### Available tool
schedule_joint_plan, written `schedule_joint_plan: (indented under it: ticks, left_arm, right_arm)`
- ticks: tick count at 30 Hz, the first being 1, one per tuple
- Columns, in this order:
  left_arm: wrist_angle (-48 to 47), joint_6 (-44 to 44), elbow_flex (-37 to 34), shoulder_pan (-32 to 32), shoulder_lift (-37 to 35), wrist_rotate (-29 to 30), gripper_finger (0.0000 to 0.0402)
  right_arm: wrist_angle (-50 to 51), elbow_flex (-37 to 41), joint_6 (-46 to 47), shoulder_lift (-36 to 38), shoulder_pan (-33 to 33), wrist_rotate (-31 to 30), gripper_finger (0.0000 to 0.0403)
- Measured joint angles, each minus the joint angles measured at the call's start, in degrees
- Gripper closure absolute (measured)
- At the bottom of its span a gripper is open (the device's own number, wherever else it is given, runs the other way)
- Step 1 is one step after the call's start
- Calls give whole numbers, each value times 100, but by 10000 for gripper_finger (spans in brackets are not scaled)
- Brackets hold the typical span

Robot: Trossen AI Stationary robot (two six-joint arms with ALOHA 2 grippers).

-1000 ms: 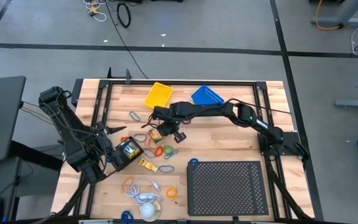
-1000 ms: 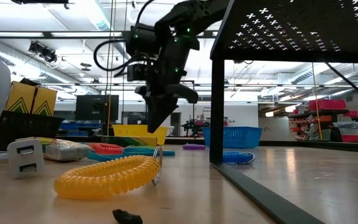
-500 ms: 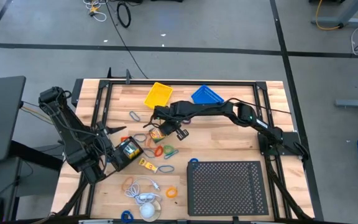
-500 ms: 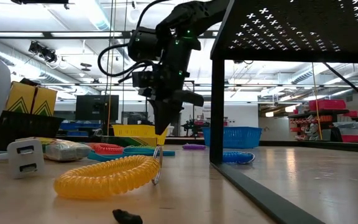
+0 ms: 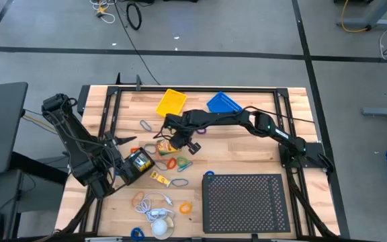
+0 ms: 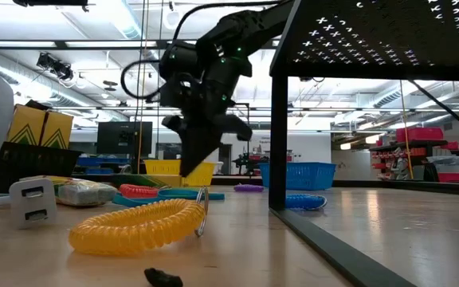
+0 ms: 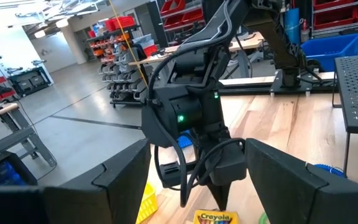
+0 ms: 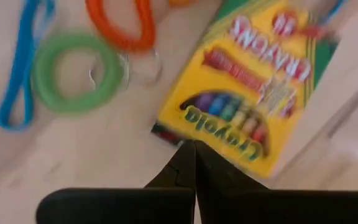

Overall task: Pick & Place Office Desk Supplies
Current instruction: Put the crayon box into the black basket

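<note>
The fingers of my right gripper are closed next to the crayon box's corner, so I should open them and grab the box by its Crayola end [image 8: 225, 132] before lifting it.
A yellow-and-green crayon box [image 8: 247, 93] lies flat on the wooden table, left of its middle [image 5: 171, 143]. My right gripper [image 8: 191, 146] is shut and slants steeply down over one end of that box [image 5: 173, 140]; in the low view its tip [image 6: 186, 172] hangs just above the table. A green loop [image 8: 76, 71], an orange loop [image 8: 120, 25] and a blue band [image 8: 20, 68] lie beside the box. My left gripper [image 7: 197, 144] waits open and level at the table's left [image 5: 127, 140], with nothing between its fingers. My right gripper's shut fingertips [image 8: 188, 155] point down at the edge of the crayon box's end [image 8: 179, 132]. I cannot tell whether they touch it.
A yellow basket [image 5: 171, 102] and a blue basket [image 5: 222, 103] stand at the far edge. The black perforated tray [image 5: 247, 202] fills the near right. More loops [image 5: 170, 163], a yellow coil [image 6: 134, 227], a white charger with its cable [image 5: 154, 208] and a black holder [image 5: 138, 163] lie near left.
My right gripper has rolled about its own line and tipped, and its tip has swung a little sideways over the crayon box. It has stayed shut. The box has shifted and turned a little, and the green and orange loops lie where they were.
</note>
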State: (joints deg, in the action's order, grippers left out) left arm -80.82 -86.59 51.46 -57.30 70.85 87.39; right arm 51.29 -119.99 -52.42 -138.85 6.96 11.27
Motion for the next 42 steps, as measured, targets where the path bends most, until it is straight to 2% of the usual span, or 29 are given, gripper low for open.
schedule_joint_plan:
  ticks: [6,12,16,21,25,28,32,39,42]
  left_arm:
    - [-2,9,0,0,0,-7,136]
    - [-4,50,0,0,0,-43,136]
    - [-4,68,0,0,0,-41,136]
    - [-4,180,0,0,0,-41,136]
    - [-4,195,0,1,0,-41,136]
    - [-4,195,0,0,0,-41,136]
    - [-2,179,0,0,0,-41,136]
    - [-4,120,0,0,0,-39,136]
    - [-2,105,0,2,0,-39,136]
  right_arm:
    - [-393,-17,-50,0,-100,-69,403]
    - [-351,-17,-711,0,-466,-1371,394]
    - [-408,-17,-1021,0,-743,-2184,352]
    - [-420,-17,-998,0,-969,-2850,270]
    - [-238,-17,-675,0,-1074,-2832,213]
    - [-158,-17,-298,0,-1112,-2536,198]
    - [-196,-17,107,0,-1118,-2124,209]
    - [-674,40,631,-59,-1061,-2251,234]
    - [-573,50,833,-161,-1041,-2313,235]
